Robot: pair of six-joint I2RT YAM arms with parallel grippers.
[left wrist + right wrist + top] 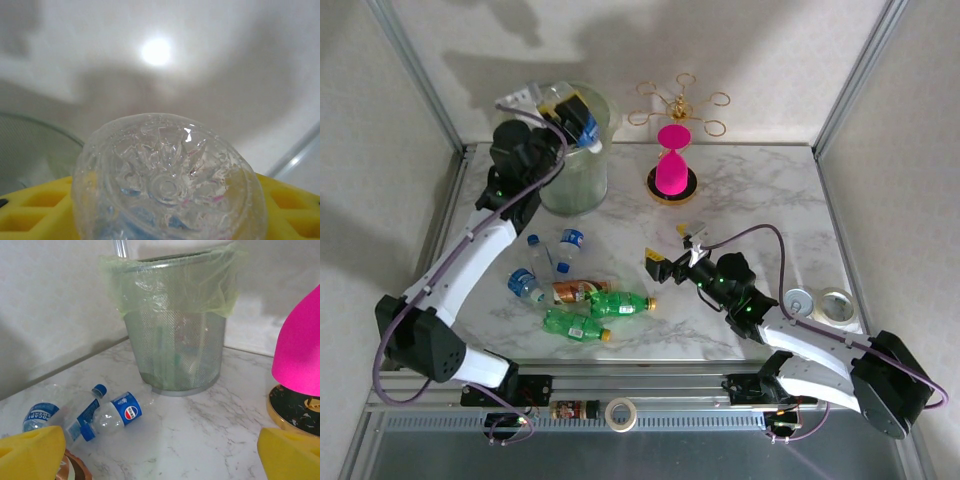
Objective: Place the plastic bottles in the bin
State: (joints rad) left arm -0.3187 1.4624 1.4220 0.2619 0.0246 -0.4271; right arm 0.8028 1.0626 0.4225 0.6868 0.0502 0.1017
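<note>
I need to release the clear bottle with my left gripper inside the bin (582,135), toward the side that faces the pink hourglass.
My left gripper (573,112) is raised over the bin's mouth, shut on a clear bottle with a blue label (586,126). The bottle's ribbed base (167,185) faces the left wrist camera, between yellow fingers (30,212). The bin (575,165) is a mesh basket with a pale-green liner (175,330), at the table's far left. Three clear blue-capped bottles (567,245) (112,415), a brown one (575,291) and two green ones (620,302) lie on the table. My right gripper (672,252) hovers open right of them, its yellow fingertips (30,450) wide apart around nothing.
A pink hourglass shape (672,165) (300,350) on a dark round base stands right of the bin, with a gold wire stand (680,105) behind it. A can (800,298) and a tape roll (835,305) sit near the right edge.
</note>
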